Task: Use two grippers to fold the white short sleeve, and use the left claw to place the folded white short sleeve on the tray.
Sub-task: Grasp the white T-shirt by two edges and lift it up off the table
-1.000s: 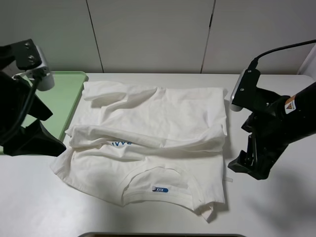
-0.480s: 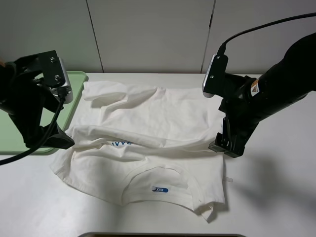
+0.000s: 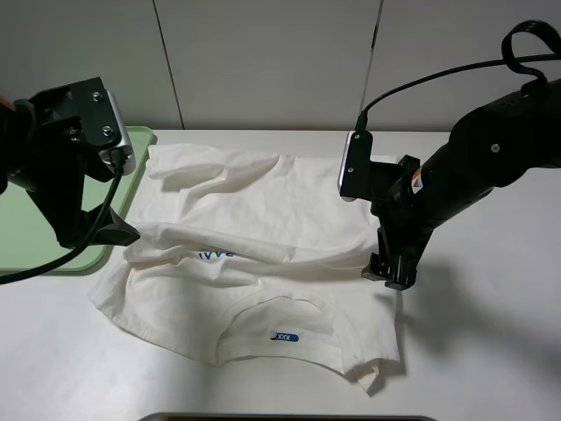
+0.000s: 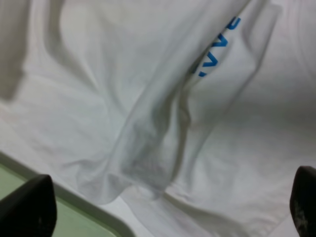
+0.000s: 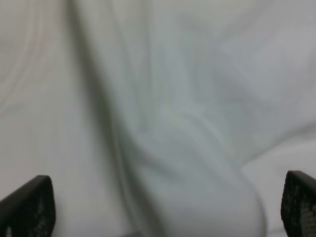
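Note:
The tray-side end (image 3: 151,244) (image 4: 143,165) of the white short sleeve's fold, between the blue lettering and the pale green tray, is next for my left gripper to close on.
The white short sleeve (image 3: 263,254) lies wrinkled on the white table, its lower half folded up into a ridge across the middle, with blue lettering (image 3: 215,255) and a blue neck label (image 3: 283,337) showing. The pale green tray (image 3: 22,224) sits at the left, touching the shirt's edge. My left gripper (image 3: 114,233) hangs open at the ridge's left end; the left wrist view shows the shirt fold (image 4: 148,148) between wide-set fingertips (image 4: 27,207) and the tray's corner (image 4: 74,224). My right gripper (image 3: 391,272) stands open over the ridge's right end, the shirt fold (image 5: 163,148) between its fingertips (image 5: 29,207).
A small white tape strip (image 3: 406,318) lies on the table beside the shirt's right hem. A dark rim (image 3: 289,417) shows at the near table edge. White wall panels (image 3: 272,61) stand behind the table.
Both arms have swung inward: the left one from over the tray to the shirt's left edge, the right one from beside the shirt onto its right edge. The shirt has not moved.

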You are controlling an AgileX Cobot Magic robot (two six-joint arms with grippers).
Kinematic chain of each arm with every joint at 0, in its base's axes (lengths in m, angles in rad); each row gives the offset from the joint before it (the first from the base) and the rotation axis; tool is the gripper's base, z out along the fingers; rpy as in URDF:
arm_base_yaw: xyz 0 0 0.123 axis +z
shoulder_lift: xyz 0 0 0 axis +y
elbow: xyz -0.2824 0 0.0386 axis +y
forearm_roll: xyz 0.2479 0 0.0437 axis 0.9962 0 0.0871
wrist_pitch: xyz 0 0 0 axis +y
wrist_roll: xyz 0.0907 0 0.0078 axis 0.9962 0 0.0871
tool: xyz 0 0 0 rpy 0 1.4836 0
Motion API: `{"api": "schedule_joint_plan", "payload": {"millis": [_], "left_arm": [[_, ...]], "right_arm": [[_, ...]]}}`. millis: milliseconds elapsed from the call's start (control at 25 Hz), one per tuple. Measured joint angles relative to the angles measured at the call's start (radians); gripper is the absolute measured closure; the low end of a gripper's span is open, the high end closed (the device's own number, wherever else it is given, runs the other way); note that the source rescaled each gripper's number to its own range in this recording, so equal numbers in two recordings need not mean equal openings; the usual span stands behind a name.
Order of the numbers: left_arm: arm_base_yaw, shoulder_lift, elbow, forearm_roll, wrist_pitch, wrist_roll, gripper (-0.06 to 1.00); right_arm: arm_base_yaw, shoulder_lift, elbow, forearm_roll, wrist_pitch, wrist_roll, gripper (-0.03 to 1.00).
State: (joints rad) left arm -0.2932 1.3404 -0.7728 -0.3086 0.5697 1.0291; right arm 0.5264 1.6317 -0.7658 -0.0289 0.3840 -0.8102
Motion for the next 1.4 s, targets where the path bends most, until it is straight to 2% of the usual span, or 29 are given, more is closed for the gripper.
{"api": "schedule_joint_plan", "payload": {"millis": [160, 480, 520, 680, 800, 840, 1120, 1400], "left_arm": [[0.000, 0.000, 0.000, 0.003, -0.045, 0.011, 0.01], [0.000, 0.000, 0.000, 0.024, -0.055, 0.052, 0.02], [0.000, 0.000, 0.000, 0.038, -0.055, 0.052, 0.02], [0.000, 0.000, 0.000, 0.084, -0.055, 0.053, 0.02], [0.000, 0.000, 0.000, 0.101, -0.061, 0.054, 0.03], [0.000, 0.000, 0.000, 0.101, -0.063, 0.060, 0.03], [-0.036, 0.027, 0.000, 0.102, -0.098, 0.078, 0.03], [-0.119, 0.129, 0.000, 0.110, -0.265, 0.101, 0.03]], "right_arm": [[0.000, 0.017, 0.000, -0.012, -0.046, -0.023, -0.03], [0.000, 0.073, 0.000, -0.036, -0.047, -0.027, -0.01], [0.000, 0.073, 0.000, -0.039, -0.046, -0.027, 0.04], [0.000, 0.073, 0.000, -0.042, -0.037, -0.027, 0.47], [0.000, 0.073, 0.000, -0.044, -0.027, -0.027, 0.93], [0.000, 0.073, 0.000, -0.044, -0.027, -0.027, 0.97], [0.000, 0.073, 0.000, -0.045, -0.031, -0.027, 0.97], [0.000, 0.073, 0.000, -0.045, -0.036, -0.027, 0.97]]}}
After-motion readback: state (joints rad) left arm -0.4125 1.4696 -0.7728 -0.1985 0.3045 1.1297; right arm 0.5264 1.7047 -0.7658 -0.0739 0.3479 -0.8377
